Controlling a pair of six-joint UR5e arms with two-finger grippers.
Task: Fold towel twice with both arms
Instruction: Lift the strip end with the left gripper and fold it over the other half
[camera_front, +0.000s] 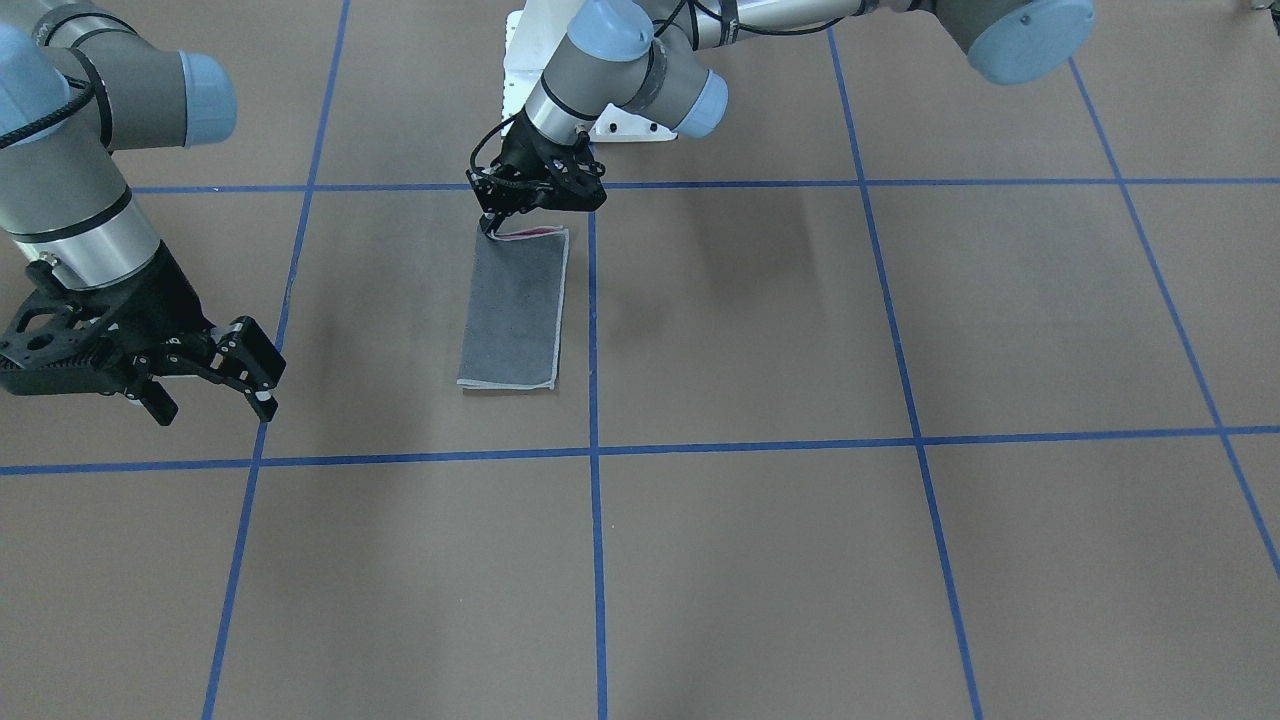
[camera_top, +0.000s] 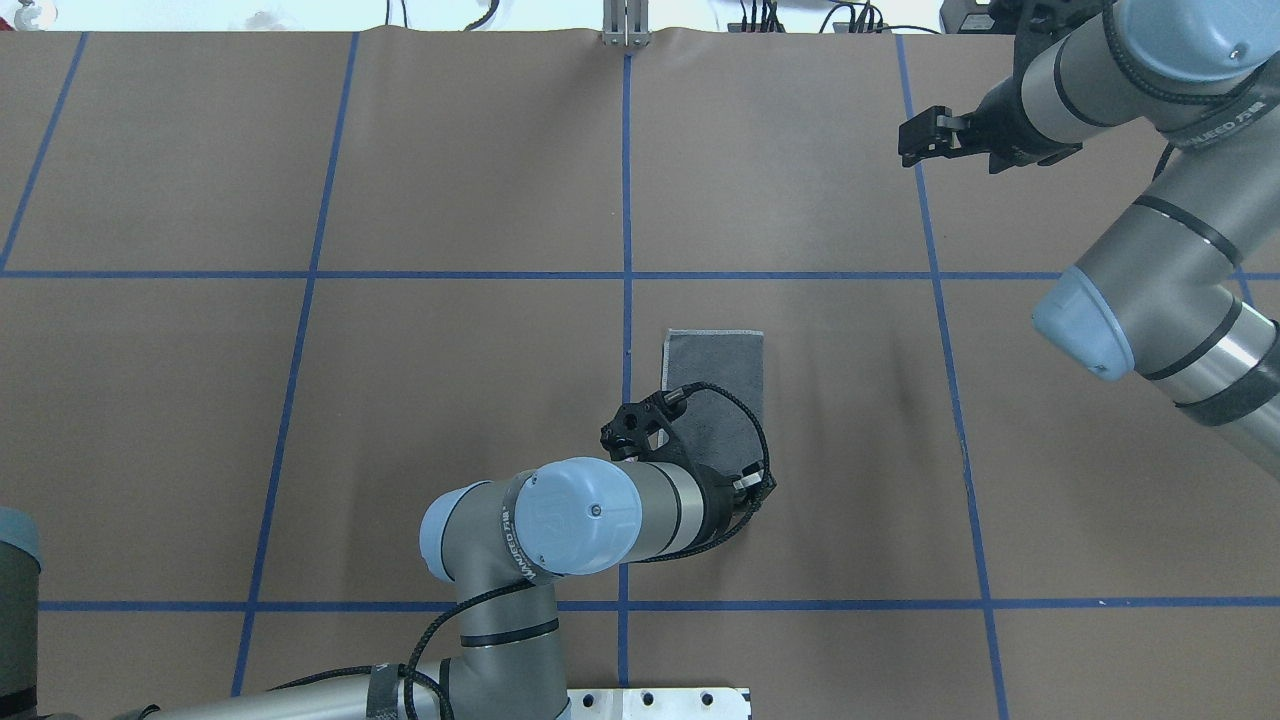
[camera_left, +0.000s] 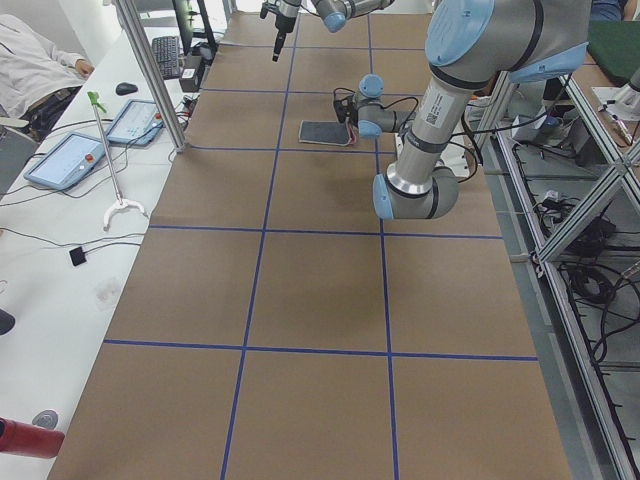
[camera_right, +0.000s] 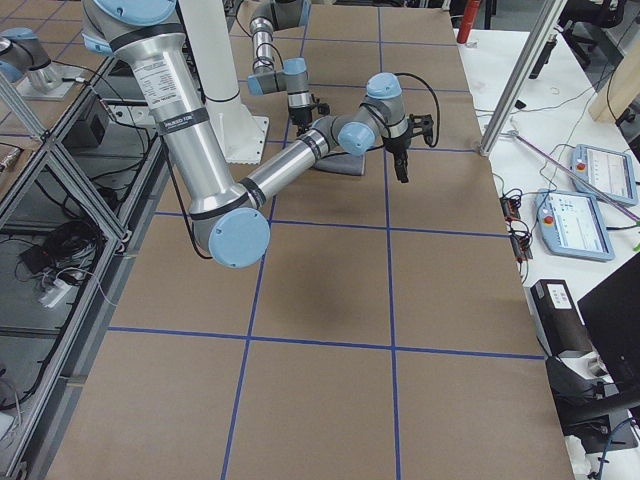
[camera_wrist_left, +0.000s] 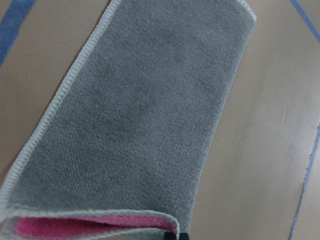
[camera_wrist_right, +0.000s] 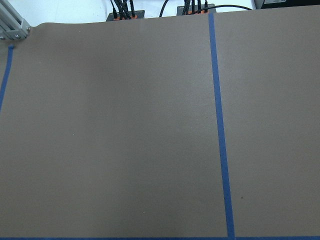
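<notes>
The towel's raised corner, now at the end nearest the robot's base, will be let go by my left gripper at the towel's hem (camera_front: 483, 394) farthest from the white pedestal.
The towel (camera_front: 515, 310) lies on the brown table as a narrow folded strip, dark grey face up, with a light grey hem. It also shows in the overhead view (camera_top: 715, 365) and fills the left wrist view (camera_wrist_left: 150, 115). At its end nearest the robot's base the layers gape and the pink inner face (camera_wrist_left: 90, 226) shows. My left gripper (camera_front: 492, 228) is at that end, shut on the towel's corner, which is slightly raised. My right gripper (camera_front: 215, 405) is open and empty, well off to the side above bare table; it also shows in the overhead view (camera_top: 908, 142).
Blue tape lines (camera_front: 593, 450) divide the table into squares. The white bolted pedestal (camera_front: 520, 70) stands just behind the towel. A side bench with tablets (camera_left: 75, 160) and a metal post (camera_left: 150, 75) runs along the table's long side opposite the pedestal.
</notes>
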